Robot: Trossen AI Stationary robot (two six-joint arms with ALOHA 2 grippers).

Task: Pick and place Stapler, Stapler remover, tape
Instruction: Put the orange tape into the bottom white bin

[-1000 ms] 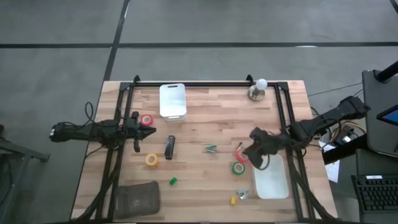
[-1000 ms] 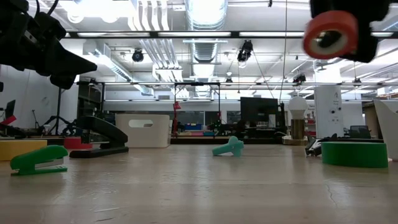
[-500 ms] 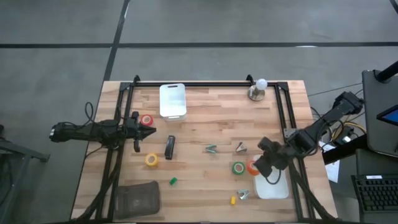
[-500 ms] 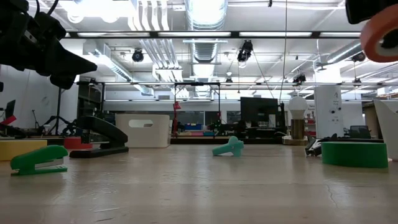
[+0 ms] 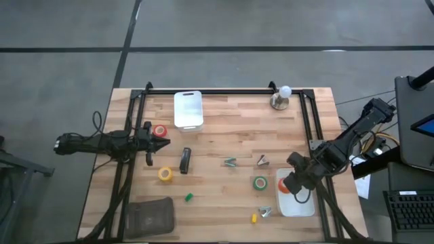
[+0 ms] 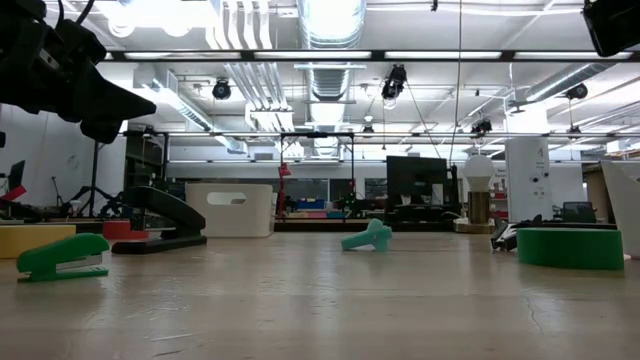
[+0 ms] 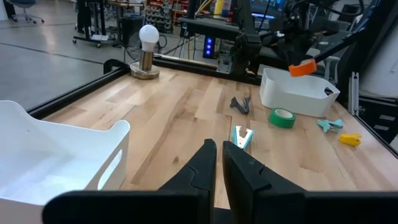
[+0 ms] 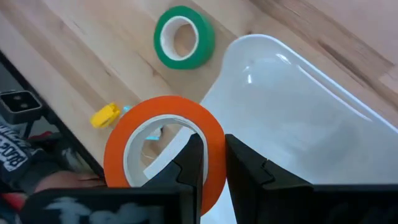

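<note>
The red-orange tape roll will go down from my right gripper onto the white bin's bottom, near its far end (image 5: 290,186) (image 8: 278,138).
My right gripper (image 5: 287,184) is shut on a red-orange tape roll (image 8: 163,148) above the near right white bin (image 5: 298,201). The green tape (image 5: 260,182) lies flat on the table just left of that bin. The black stapler (image 5: 185,160) and the yellow tape (image 5: 165,174) lie left of centre. A second red tape (image 5: 160,131) sits by my left gripper (image 7: 219,154), which is shut, empty and raised above the table's left side. A teal staple remover (image 5: 230,162) and a dark one (image 5: 262,160) lie mid-table. My right gripper holds the red-orange tape roll by its ring wall (image 8: 214,149). One finger (image 8: 191,163) is in the centre hole and the other (image 8: 244,169) is outside. The fingers come from above, slanting down. The roll is lifted clear, over the white bin's (image 8: 292,124) edge.
A second white bin (image 5: 188,108) stands at the far edge, a lamp (image 5: 281,97) at the far right. A small green stapler (image 5: 189,197), a yellow item (image 5: 254,218) and a dark pouch (image 5: 149,215) lie near the near edge. Black frame rails run along both sides.
My right gripper has carried the red-orange tape roll toward the table's right and near edges, from beside the dark staple remover, past the green tape, to above the near right white bin. It stays shut on the roll. My left arm has kept still.
</note>
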